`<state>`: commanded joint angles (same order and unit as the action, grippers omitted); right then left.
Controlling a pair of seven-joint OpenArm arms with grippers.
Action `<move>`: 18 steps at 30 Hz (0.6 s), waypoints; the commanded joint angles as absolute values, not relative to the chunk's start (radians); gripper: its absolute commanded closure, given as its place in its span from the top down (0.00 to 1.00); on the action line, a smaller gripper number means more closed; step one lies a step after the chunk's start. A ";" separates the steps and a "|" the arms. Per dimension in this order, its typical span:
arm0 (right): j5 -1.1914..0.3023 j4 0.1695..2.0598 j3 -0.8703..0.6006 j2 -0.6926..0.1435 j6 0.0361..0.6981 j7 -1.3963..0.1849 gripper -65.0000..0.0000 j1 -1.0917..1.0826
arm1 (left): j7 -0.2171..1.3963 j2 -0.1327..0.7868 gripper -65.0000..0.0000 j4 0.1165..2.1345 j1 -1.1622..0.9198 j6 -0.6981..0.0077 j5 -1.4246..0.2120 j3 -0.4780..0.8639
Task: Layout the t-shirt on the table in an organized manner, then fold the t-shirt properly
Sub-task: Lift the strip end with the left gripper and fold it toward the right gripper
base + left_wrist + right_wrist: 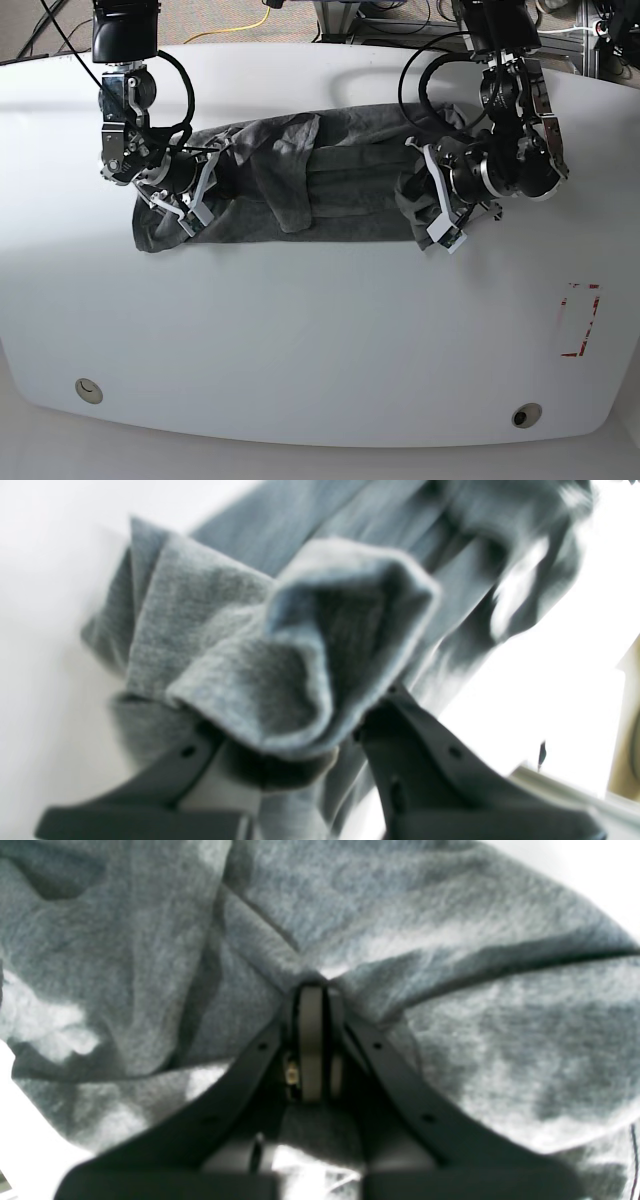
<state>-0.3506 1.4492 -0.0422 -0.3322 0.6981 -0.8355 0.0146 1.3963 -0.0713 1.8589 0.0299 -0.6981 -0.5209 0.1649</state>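
Observation:
My left gripper needs to let go of the bunched end of the t-shirt onto the t-shirt's middle flap [304,219], close to the near edge of that flap.
The dark grey t-shirt [300,185] lies bunched in a long wrinkled band across the far half of the white table [300,330], stretched between both arms. In the base view my right gripper [195,190] holds its left end. The right wrist view shows that gripper [311,987] with its fingers pressed together on a fold of the t-shirt [450,940]. At the band's right end is my left gripper [425,205]. In the blurred left wrist view, that gripper [295,720] clamps a thick rolled bunch of the t-shirt [300,645] above the table [40,630].
A red tape rectangle [580,320] marks the table near its right edge. Two round grommet holes [88,389] [526,413] sit near the front edge. A yellow cable [250,25] and equipment lie behind the table's far edge.

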 joint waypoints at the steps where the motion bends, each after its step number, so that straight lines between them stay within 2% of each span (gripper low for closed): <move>1: -0.351 1.449 -0.042 -0.332 0.698 -0.835 0.03 0.015 | 1.396 -0.090 0.10 1.859 0.035 -0.698 -0.504 0.153; 7: -0.352 1.449 -0.041 -0.332 0.698 -0.835 0.03 0.015 | 1.396 -0.157 0.10 1.854 0.064 -0.698 -0.446 0.090; 18: -0.352 1.449 -0.041 -0.331 0.698 -0.835 0.03 0.015 | 1.396 -0.157 0.10 1.747 0.119 -0.698 -0.433 0.045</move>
<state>-0.3521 1.4492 -0.0407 -0.3307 0.6981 -0.8355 0.0146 1.3963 -0.1571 1.7469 0.1189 -0.6981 -0.4335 0.0453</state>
